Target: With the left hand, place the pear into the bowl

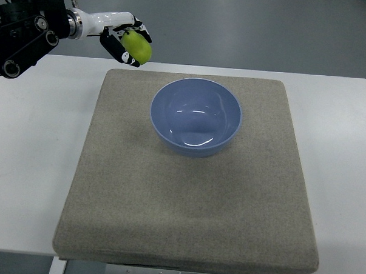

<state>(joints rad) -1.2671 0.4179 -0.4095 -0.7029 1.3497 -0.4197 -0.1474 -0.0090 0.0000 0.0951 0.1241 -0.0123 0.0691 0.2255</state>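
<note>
The robot's left gripper should release the pear above the blue bowl (pixel 195 129), so that it drops in. The pear is still above the mat's far corner.
A blue bowl (pixel 196 116) stands empty on a grey mat (pixel 186 192), toward the mat's far side. My left hand (pixel 127 43) comes in from the upper left and is shut on a yellow-green pear (pixel 139 46). It holds the pear in the air above the mat's far left corner, to the upper left of the bowl and apart from it. The fingers wrap the pear from both sides. The right arm does not show.
The mat lies on a white table (pixel 37 143) whose far edge runs just behind the hand. Grey floor lies beyond the table. The black left arm (pixel 23 33) fills the upper left corner.
</note>
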